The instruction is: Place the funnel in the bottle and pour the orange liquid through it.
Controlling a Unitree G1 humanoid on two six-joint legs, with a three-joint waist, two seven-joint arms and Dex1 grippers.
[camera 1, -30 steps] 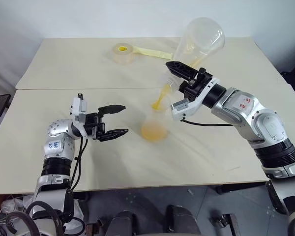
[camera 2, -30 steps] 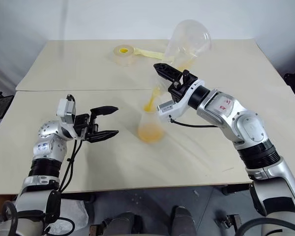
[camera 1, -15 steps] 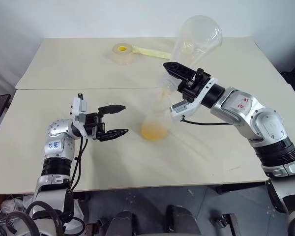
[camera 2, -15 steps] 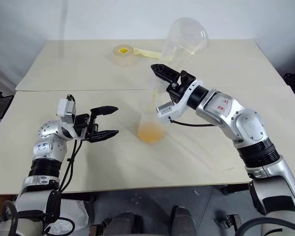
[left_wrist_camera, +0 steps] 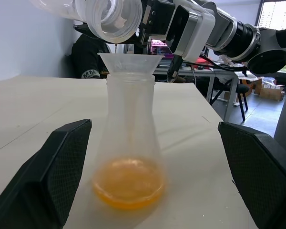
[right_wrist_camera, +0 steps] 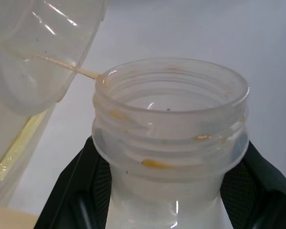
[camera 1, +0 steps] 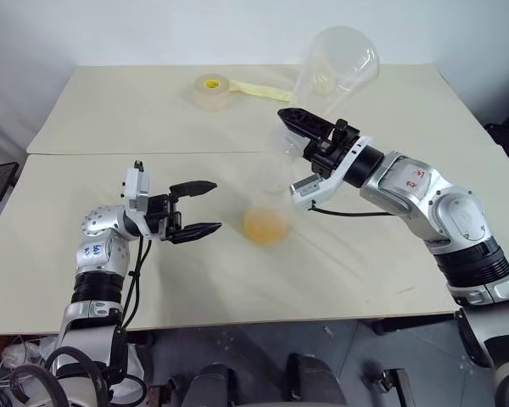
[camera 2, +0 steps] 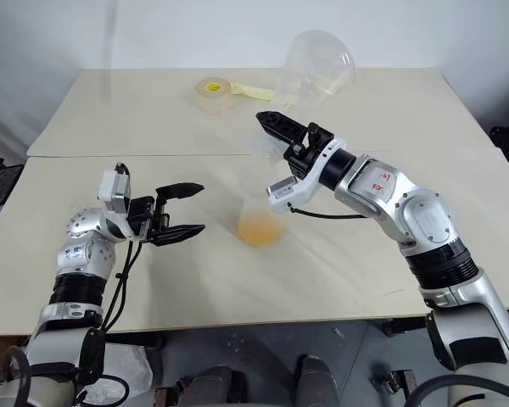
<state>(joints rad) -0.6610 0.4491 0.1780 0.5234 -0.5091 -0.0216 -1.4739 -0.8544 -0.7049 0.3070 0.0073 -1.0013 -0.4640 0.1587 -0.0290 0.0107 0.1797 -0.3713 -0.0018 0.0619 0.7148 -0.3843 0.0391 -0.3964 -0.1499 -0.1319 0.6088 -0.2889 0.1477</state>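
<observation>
Next, I set the second clear flask, now tipped just above the funnel, down on the bare table (camera 1: 365,202) next to the bottle, close to the black cable, using my right gripper.
The clear bottle (camera 1: 268,208) stands upright at the table's middle with the orange liquid (camera 1: 265,226) pooled in its base. The clear funnel (left_wrist_camera: 130,62) sits in its neck. My right gripper (camera 1: 293,129) is shut on the threaded neck (right_wrist_camera: 171,119) of a second clear flask (camera 1: 338,69). That flask is tipped mouth-down just above the funnel, and its wide body looks drained. My left gripper (camera 1: 215,206) hovers open to the left of the bottle, level with it and a short gap away, holding nothing.
A roll of yellow tape (camera 1: 211,90) with a loose strip (camera 1: 261,89) lies at the back of the cream table (camera 1: 110,127). A seam crosses the table behind the bottle. The front edge runs close below my left arm.
The orange stream from the tipped flask into the funnel has thinned to a trickle, and the funnel has drained into the bottle. My right gripper has shifted the flask very slightly. The left arm is still.
</observation>
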